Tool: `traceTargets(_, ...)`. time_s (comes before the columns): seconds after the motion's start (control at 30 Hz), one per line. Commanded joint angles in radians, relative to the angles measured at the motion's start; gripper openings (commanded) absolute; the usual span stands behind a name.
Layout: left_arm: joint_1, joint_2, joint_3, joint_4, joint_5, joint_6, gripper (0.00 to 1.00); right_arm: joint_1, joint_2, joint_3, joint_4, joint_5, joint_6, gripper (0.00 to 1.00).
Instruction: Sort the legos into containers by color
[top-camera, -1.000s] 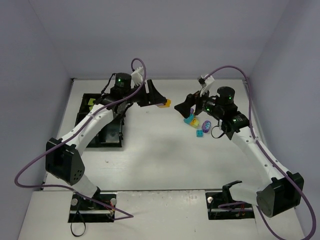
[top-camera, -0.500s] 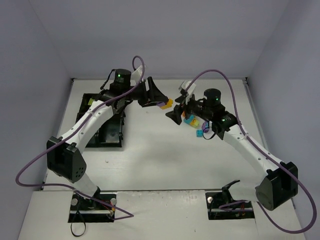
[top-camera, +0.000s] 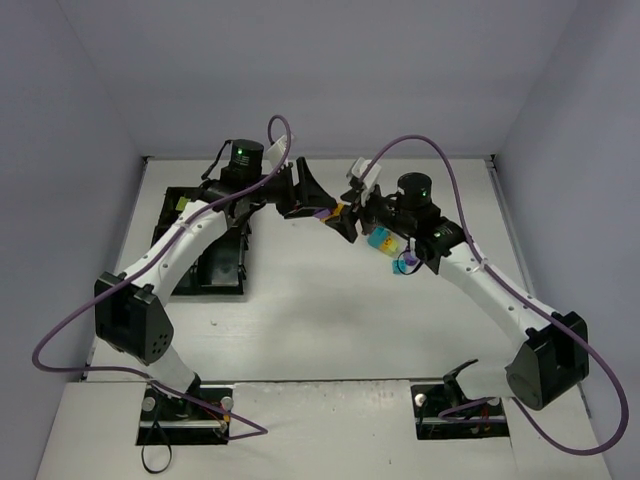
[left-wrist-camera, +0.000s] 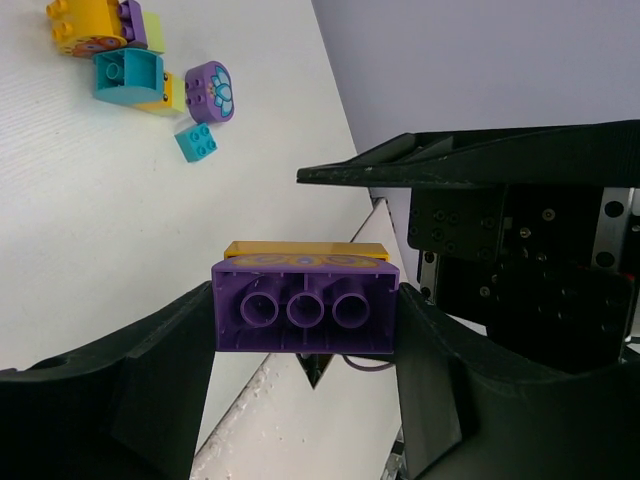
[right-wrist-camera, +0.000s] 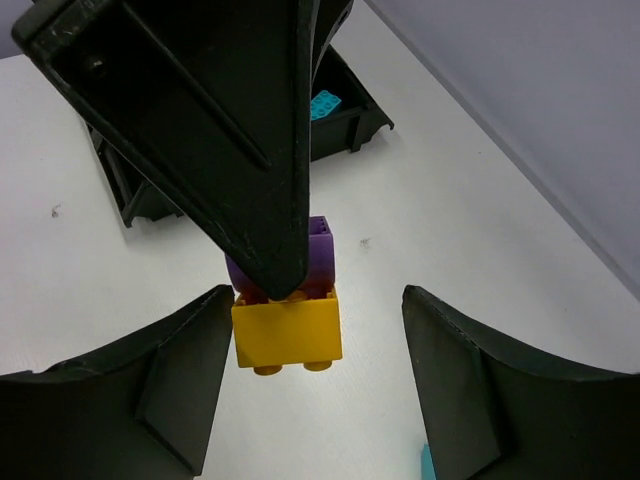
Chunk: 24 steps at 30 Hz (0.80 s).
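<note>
My left gripper is going to let go of the purple brick in the near compartment of the black tray (top-camera: 228, 268), the one beside the open table.
My left gripper (left-wrist-camera: 305, 350) is shut on a purple brick (left-wrist-camera: 305, 305) that has an orange brick (left-wrist-camera: 305, 250) stuck to its far side, both held in the air above the table. In the right wrist view that orange brick (right-wrist-camera: 287, 328) sits between the fingers of my right gripper (right-wrist-camera: 315, 370), close to one finger, with a clear gap to the other. The right gripper is open. The two grippers meet at mid table in the top view, left gripper (top-camera: 318, 208) and right gripper (top-camera: 345, 222). The black tray of containers (top-camera: 175, 215) lies at the left.
A loose heap of legos lies under the right arm: an orange one (left-wrist-camera: 85, 22), a cyan one (left-wrist-camera: 128, 75), the oval purple piece (left-wrist-camera: 210, 90) and a small cyan brick (left-wrist-camera: 196, 142). A cyan brick (right-wrist-camera: 322, 103) lies in one tray compartment, a yellow-green one (top-camera: 181, 204) in another.
My right arm has swung left from the heap to the left gripper, and its jaws have narrowed around the orange brick. The left arm has hardly moved.
</note>
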Motion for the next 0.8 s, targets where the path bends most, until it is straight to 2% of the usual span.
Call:
traceTargets(0.0, 0.002, -0.022, 0.058, 0.019, 0.036, 0.011, 0.23, 0.011, 0.005, 0.047, 0.103, 0.003, -0.012, 0.60)
traceTargets(0.1, 0.002, -0.024, 0.061, 0.009, 0.036, 0.019, 0.23, 0.013, 0.006, 0.042, 0.100, 0.002, -0.017, 0.42)
traceTargets(0.13, 0.002, -0.024, 0.067, 0.006, 0.036, 0.022, 0.23, 0.013, 0.003, 0.039, 0.100, 0.002, -0.018, 0.29)
traceTargets(0.17, 0.005, -0.021, 0.072, -0.007, 0.039, 0.030, 0.23, 0.013, 0.000, 0.031, 0.099, 0.006, -0.018, 0.24)
traceTargets(0.2, 0.008, -0.021, 0.075, -0.014, 0.036, 0.033, 0.23, 0.013, -0.003, 0.027, 0.100, 0.008, -0.020, 0.13)
traceTargets(0.3, 0.033, -0.019, 0.079, -0.026, 0.050, 0.037, 0.22, 0.013, -0.026, -0.001, 0.093, 0.022, -0.027, 0.00)
traceTargets(0.6, 0.158, -0.030, 0.119, -0.150, 0.089, 0.108, 0.22, 0.013, -0.087, -0.102, 0.030, 0.097, -0.056, 0.00)
traceTargets(0.77, 0.223, -0.076, 0.086, -0.261, 0.027, 0.212, 0.22, 0.013, -0.118, -0.133, 0.002, 0.122, -0.040, 0.00)
